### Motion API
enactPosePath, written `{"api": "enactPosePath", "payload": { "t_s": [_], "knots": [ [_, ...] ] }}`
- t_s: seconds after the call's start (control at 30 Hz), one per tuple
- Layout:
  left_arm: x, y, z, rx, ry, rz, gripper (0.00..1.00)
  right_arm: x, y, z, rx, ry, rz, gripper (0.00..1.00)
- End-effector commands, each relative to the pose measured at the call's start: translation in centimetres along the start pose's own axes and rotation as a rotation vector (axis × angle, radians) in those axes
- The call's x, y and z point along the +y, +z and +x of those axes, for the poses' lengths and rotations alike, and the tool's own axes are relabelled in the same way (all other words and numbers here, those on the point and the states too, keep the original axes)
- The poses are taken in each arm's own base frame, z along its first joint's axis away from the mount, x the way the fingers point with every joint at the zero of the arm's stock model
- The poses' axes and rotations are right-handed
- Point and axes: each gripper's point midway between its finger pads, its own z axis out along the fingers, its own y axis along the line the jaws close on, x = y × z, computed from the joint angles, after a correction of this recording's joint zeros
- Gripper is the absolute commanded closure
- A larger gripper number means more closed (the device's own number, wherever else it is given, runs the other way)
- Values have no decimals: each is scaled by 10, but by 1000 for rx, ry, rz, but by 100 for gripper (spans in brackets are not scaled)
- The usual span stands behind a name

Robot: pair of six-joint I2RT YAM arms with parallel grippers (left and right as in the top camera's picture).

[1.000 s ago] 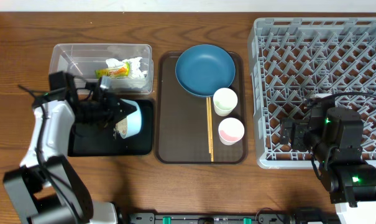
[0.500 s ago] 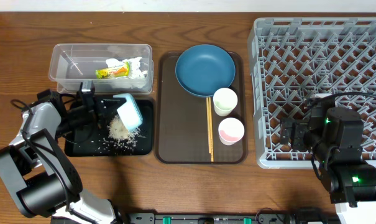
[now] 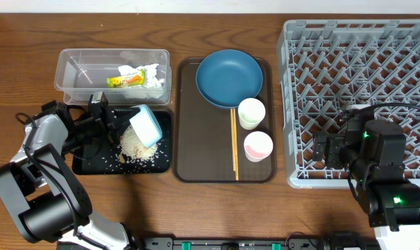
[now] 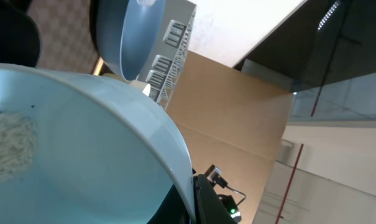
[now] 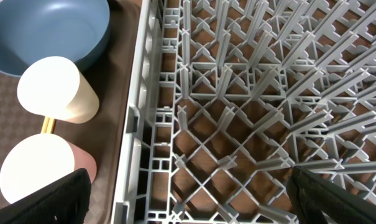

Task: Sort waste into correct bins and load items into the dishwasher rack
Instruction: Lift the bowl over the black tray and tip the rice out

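Observation:
My left gripper has the light blue bowl, tipped on its side over the black tray. I will set it down with that gripper on the brown serving tray [image 3: 204,133] between the chopsticks and the black tray.
My left gripper [image 3: 126,125] is shut on the rim of the light blue bowl [image 3: 146,125], which is tipped on its side over the black tray [image 3: 91,163]. A heap of white rice [image 3: 135,143] lies on that tray under the bowl. In the left wrist view the bowl [image 4: 82,143] fills the left half, a clump of rice is still inside it, and my left gripper [image 4: 191,200] pinches its rim. The clear tub [image 3: 78,66] holds the napkin [image 3: 150,75] and the wrapper [image 3: 125,81]. My right gripper [image 3: 329,149] [image 5: 194,205] hangs open above the rack [image 3: 359,42] [image 5: 250,93].
A brown serving tray [image 3: 196,139] in the middle carries the dark blue bowl [image 3: 229,78], a cream cup [image 3: 251,112], a pink cup [image 3: 258,146] and the chopsticks [image 3: 234,142]. The right wrist view shows the cream cup [image 5: 54,87] and pink cup [image 5: 38,168] just left of the rack wall.
The left arm has swung round and tipped the bowl over. Rice has spilled out onto the black tray, and the heap has grown. The right arm has not moved.

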Motion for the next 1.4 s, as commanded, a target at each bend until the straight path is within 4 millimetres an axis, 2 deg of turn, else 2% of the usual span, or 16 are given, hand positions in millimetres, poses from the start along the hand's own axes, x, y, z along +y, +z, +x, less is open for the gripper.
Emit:
{"api": "enactPosePath", "payload": {
  "t_s": [0.0,0.07,0.1,0.2,0.23,0.33,0.47,0.6,0.7,0.77,0.87,0.9,0.97,1.13,1.23,1.37],
  "knots": [
    [24,-3,-8,-38,-66,-126,94,1,-5,-8,-24,7,-1,1],
    [41,-6,-11,-68,-116,-225,94,1,-5,-8,-24,7,-1,1],
    [39,-6,-11,-65,-107,-211,94,1,-5,-8,-22,7,-1,1],
    [3,-2,-8,-14,98,-10,94,1,-5,-6,-13,7,-1,1],
    [0,-2,-8,-11,117,6,94,1,-5,-5,-13,7,-1,1],
    [5,-2,-13,-23,130,-26,94,1,-5,-6,-13,7,-1,1],
    [-8,-1,-8,-5,189,43,94,1,-5,-5,-11,7,-1,1],
    [7,-4,-14,-33,152,-46,94,1,-5,-5,-11,7,0,1],
    [-8,-4,-10,-13,209,44,94,1,-5,-5,-11,7,0,1],
    [2,-5,-15,-32,220,-21,94,1,-5,-5,-10,7,0,1],
    [37,-12,-27,-107,27,-225,94,1,-5,-5,-12,7,0,1],
    [29,-10,-25,-91,46,-178,94,1,-5,-5,-12,7,0,1],
    [-10,-7,-13,-26,217,43,94,1,-5,-5,-10,7,0,1],
    [14,-11,-23,-73,131,-94,94,1,-5,-6,-14,7,-1,1],
    [-11,-9,-15,-34,239,47,94,1,-5,-5,-9,7,-1,1],
    [-9,-8,-14,-34,235,28,94,1,-5,-6,-14,7,-1,1]
  ]
}}
